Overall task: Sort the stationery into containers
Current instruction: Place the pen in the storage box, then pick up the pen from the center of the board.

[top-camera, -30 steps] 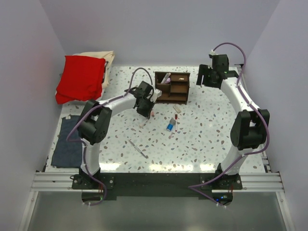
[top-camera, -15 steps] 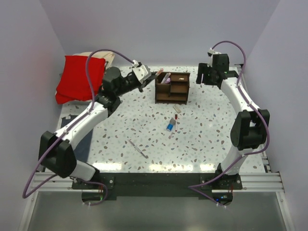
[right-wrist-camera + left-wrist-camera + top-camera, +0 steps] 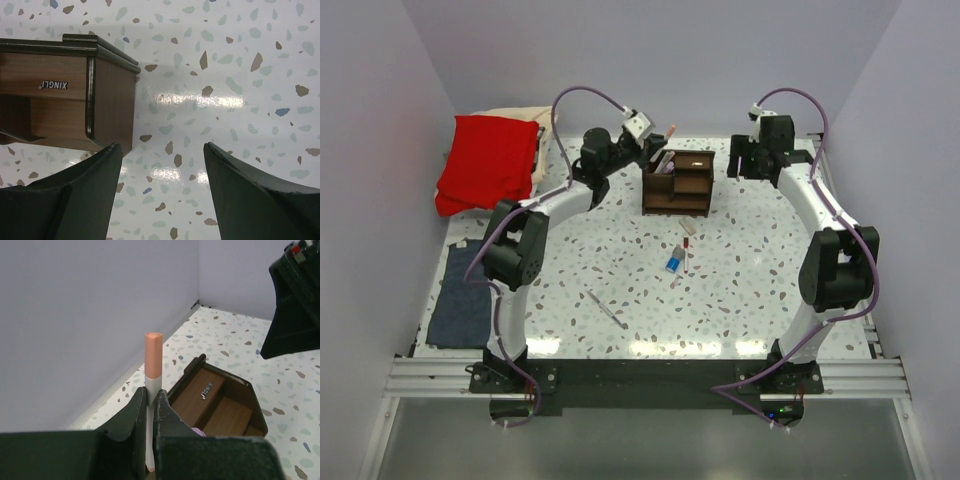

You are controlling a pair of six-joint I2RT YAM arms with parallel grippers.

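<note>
My right gripper is going to close on the red end (image 3: 686, 243), nearest the organizer, of the red-and-white pen that lies beside the blue-and-white cylinder.
My left gripper (image 3: 657, 147) is shut on a thin white pen with an orange-pink cap (image 3: 152, 365). The pen stands upright between the fingers, just off the back-left corner of the dark brown wooden organizer (image 3: 677, 180). In the left wrist view the organizer's compartments (image 3: 215, 400) lie just right of the jaws. A pink item (image 3: 666, 162) and a white pen (image 3: 695, 160) rest in the organizer. My right gripper (image 3: 162, 150) hangs open over bare table beside the organizer's right corner (image 3: 110, 100). On the table lie a blue-and-white cylinder (image 3: 674, 263), a small reddish piece (image 3: 688, 228) and a silvery pen (image 3: 607, 308).
A red cloth (image 3: 485, 160) on a cream one sits at the back left. A folded blue-grey cloth (image 3: 460, 300) lies at the left edge. Walls close in on the back and both sides. The right gripper's body (image 3: 295, 300) shows beyond the organizer.
The left arm has swung up from the table's middle to the organizer's back-left corner, carrying the pen. The right arm has barely moved.
</note>
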